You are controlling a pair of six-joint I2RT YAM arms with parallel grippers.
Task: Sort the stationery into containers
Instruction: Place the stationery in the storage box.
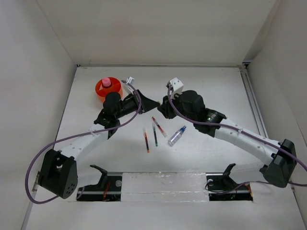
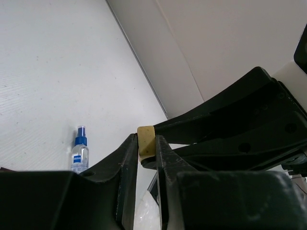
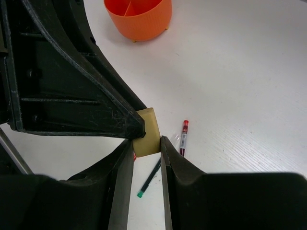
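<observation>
The tiny tan cube will go inside the round orange tub (image 1: pixel 113 83) from my left gripper, beside the pink-capped bottle.
Both grippers meet in mid-air over the table's middle, holding one tiny tan cube (image 2: pixel 146 140) between them. My left gripper (image 1: pixel 154 102) is shut on it, and so is my right gripper (image 1: pixel 163 107); the cube also shows in the right wrist view (image 3: pixel 147 129). The round orange tub (image 1: pixel 100 91) stands at the back left with the pink-capped bottle (image 1: pixel 106 83) in it. Two red pens (image 1: pixel 146 140) (image 1: pixel 159 127), a dark-green pen (image 1: pixel 155 134) and the blue-capped bottle (image 1: pixel 177 136) lie below the grippers. A small white camera mount on my left gripper shows right of the tub.
White walls close the table at the back and on both sides. A metal rail (image 1: pixel 253 108) runs along the right edge. The arm bases and a strip with black brackets (image 1: pixel 163 184) sit at the near edge. A purple cable (image 1: pixel 72 139) hangs along the left arm.
</observation>
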